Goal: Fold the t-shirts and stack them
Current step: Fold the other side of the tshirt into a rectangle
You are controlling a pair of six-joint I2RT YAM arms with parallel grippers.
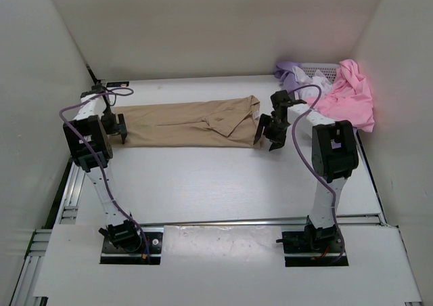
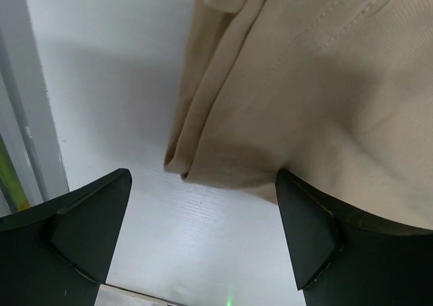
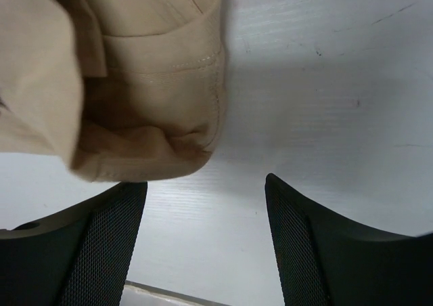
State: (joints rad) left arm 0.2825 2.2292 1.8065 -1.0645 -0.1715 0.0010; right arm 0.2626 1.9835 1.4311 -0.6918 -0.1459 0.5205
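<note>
The tan-beige t-shirt lies far back from my arm bases. So next my left gripper pinches its end corner (image 2: 186,170) and pulls it closer with my right gripper before folding.
The tan-beige t-shirt (image 1: 189,122) lies on the white table as a long strip folded lengthwise, running left to right. At its left end my left gripper (image 1: 121,127) stands open; the left wrist view shows the cloth's folded edge (image 2: 304,82) just beyond the gripper (image 2: 203,242), with nothing between the fingers. My right gripper (image 1: 266,135) stands open at the shirt's right end. In the right wrist view the hemmed corner (image 3: 135,82) lies just past the gripper (image 3: 206,248), which holds nothing. The pink t-shirt (image 1: 348,96), lavender t-shirt (image 1: 289,72) and a bit of white t-shirt (image 1: 321,84) are heaped at the back right.
A white mesh basket (image 1: 323,68) sits in the back right corner under the heaped shirts. White walls enclose the table on the left, back and right. Purple cables loop over both arms. Bare table lies between the tan shirt and the arm bases.
</note>
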